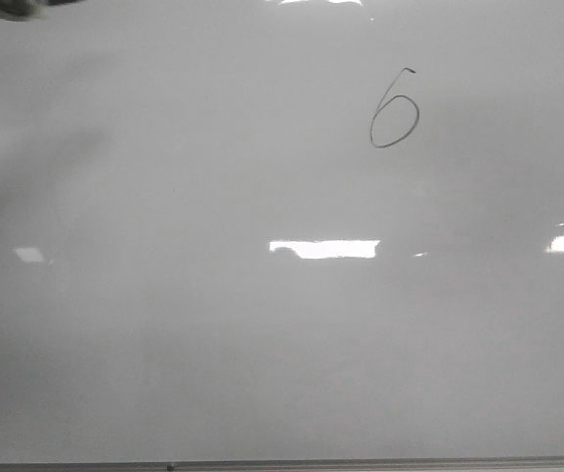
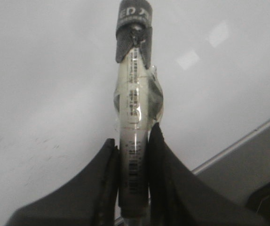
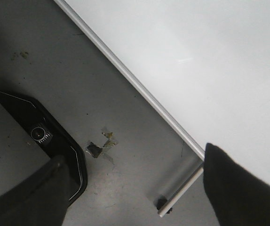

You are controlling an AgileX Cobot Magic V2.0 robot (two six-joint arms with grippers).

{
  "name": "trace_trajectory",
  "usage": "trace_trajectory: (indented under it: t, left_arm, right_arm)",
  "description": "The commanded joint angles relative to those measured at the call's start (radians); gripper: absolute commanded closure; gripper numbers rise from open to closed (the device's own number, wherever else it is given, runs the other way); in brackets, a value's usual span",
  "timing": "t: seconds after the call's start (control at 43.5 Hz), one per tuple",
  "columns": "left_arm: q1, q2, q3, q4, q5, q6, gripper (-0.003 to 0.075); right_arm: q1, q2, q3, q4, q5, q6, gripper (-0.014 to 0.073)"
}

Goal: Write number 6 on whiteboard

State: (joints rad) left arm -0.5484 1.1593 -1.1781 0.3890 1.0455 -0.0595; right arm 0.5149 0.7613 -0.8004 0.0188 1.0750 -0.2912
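Observation:
Next, my left gripper lets go of the marker on the bare whiteboard, far across from the black number 6.
The whiteboard (image 1: 213, 344) fills the front view, pale grey and glossy. A thin black number 6 (image 1: 393, 110) is drawn on it at the upper right. My left gripper (image 2: 134, 141) is shut on a marker (image 2: 134, 103), whose pale barrel and dark capped end point out over the whiteboard (image 2: 41, 84). In the front view only a dark blur (image 1: 12, 8) shows at the top left corner. My right gripper (image 3: 135, 183) is open and empty, hanging over the floor beside the whiteboard's corner (image 3: 201, 70).
Bright glare patches (image 1: 323, 249) lie across the board's middle. The board's thin metal edge (image 3: 139, 89) runs diagonally in the right wrist view, with grey floor (image 3: 125, 179) and a black robot base (image 3: 45, 136) beyond it.

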Motion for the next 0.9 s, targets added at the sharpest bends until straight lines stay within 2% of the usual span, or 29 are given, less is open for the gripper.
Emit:
trace_trajectory:
  t: [0.0,0.092,0.207,0.391,0.552,0.874]
  left_arm:
    - [0.113,-0.111,0.073,0.029,-0.166,-0.074,0.0647]
    - [0.246,-0.193,0.194,0.025,-0.321,-0.139,0.0647]
    - [0.364,-0.233,0.316,0.023,-0.53,-0.226,0.0647]
    - [0.475,-0.203,0.451,0.023,-0.828,-0.33,0.0647]
    - [0.514,-0.111,0.507,0.023,-1.045,-0.341,0.0647]
    - [0.514,0.123,0.509,0.023,-1.317,-0.338,0.0647]
  right_arm:
    - [0.0,-0.006,-0.022,-0.013,-0.07,0.008,-0.0008]
    - [0.0,-0.006,-0.022,-0.013,-0.091,0.008,-0.0008]
    - [0.0,-0.006,-0.022,-0.013,-0.109,0.008,-0.0008]
    - [0.0,-0.006,-0.022,-0.013,-0.127,0.008,-0.0008]
    - [0.0,-0.006,-0.022,-0.013,-0.129,0.008,-0.0008]
    - [0.0,-0.006,-0.022,-0.013,-0.131,0.008,-0.0008]
